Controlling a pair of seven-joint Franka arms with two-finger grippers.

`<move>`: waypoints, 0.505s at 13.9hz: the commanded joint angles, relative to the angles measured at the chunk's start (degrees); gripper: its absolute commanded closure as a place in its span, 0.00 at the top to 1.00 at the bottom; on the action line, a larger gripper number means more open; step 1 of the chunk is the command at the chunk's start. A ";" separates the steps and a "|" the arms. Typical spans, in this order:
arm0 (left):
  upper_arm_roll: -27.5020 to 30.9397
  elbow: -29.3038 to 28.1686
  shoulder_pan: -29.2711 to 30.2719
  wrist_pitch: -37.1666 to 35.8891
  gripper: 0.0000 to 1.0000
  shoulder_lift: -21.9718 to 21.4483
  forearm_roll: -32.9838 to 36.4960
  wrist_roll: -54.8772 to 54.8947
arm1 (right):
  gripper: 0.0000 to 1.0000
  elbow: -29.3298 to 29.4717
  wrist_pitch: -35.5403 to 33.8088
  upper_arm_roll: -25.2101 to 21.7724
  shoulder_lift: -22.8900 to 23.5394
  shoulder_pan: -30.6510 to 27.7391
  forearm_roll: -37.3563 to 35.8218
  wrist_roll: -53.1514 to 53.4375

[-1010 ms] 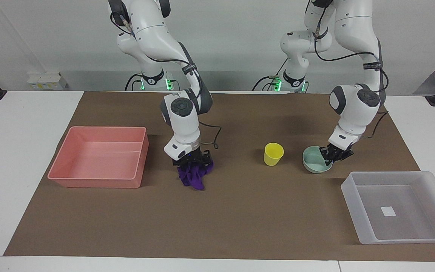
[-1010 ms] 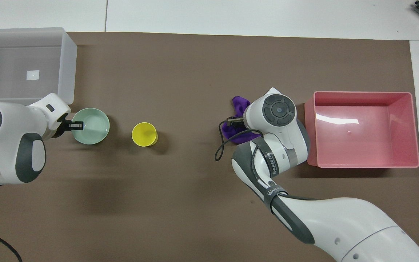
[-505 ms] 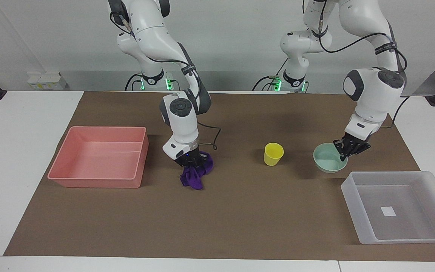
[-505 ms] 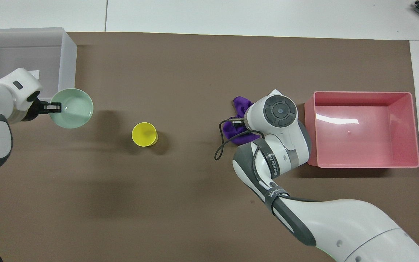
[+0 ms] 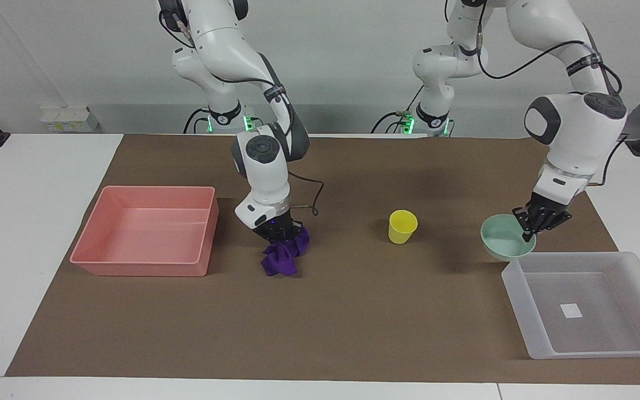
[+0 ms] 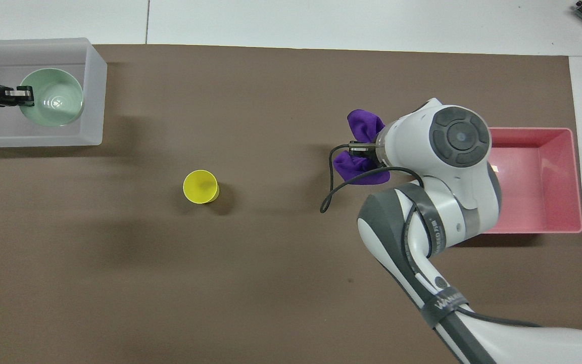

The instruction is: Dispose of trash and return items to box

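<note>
Next, I let the purple cloth wad, hanging beside the pink tray, go from my right gripper in the pink tray's half (image 6: 481,185) that is nearest the yellow cup.
My right gripper (image 5: 278,232) is shut on the purple cloth wad (image 5: 282,256), which hangs from it over the mat beside the pink tray; in the overhead view the gripper (image 6: 367,150) and the wad (image 6: 364,125) show too. My left gripper (image 5: 528,230) is shut on the rim of the mint-green bowl (image 5: 503,244) and holds it in the air at the translucent box's (image 5: 598,289) edge. From overhead the left gripper (image 6: 26,96) and the bowl (image 6: 51,97) lie over the box (image 6: 94,101). The yellow cup (image 5: 402,226) (image 6: 200,186) stands upright mid-mat.
The pink rectangular tray (image 5: 142,266) (image 6: 538,177) stands empty toward the right arm's end of the table. A brown mat (image 5: 353,322) covers the table's middle. The box holds only its white sticker (image 5: 571,310).
My left gripper lifted the bowl and carried it from beside the cup to over the box. My right gripper rose with the purple wad and shifted toward the pink tray.
</note>
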 commanded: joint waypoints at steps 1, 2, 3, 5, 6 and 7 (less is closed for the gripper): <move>-0.54 17.16 1.81 -4.18 0.00 12.40 0.66 0.47 | 0.00 2.16 -4.23 0.16 -2.43 -1.88 -0.55 0.16; -0.71 20.59 2.51 -4.09 0.00 15.31 0.75 0.56 | 0.00 2.17 -5.47 0.16 -4.18 -3.10 -0.72 -0.01; -0.71 22.45 3.13 -3.40 0.00 17.34 0.75 0.64 | 0.00 2.17 -6.70 0.16 -5.94 -3.98 -0.90 -0.28; -0.45 23.87 3.92 -2.26 0.00 20.24 0.75 0.65 | 0.00 2.17 -9.07 0.24 -9.28 -6.70 -1.16 -2.46; -0.54 23.97 4.45 -1.12 0.00 20.60 0.75 0.65 | 0.00 2.08 -10.30 0.33 -10.43 -8.02 -1.08 -4.65; -0.45 23.53 4.54 -0.58 0.00 20.96 0.75 0.65 | 0.00 2.08 -10.66 0.24 -11.22 -9.34 -1.16 -5.89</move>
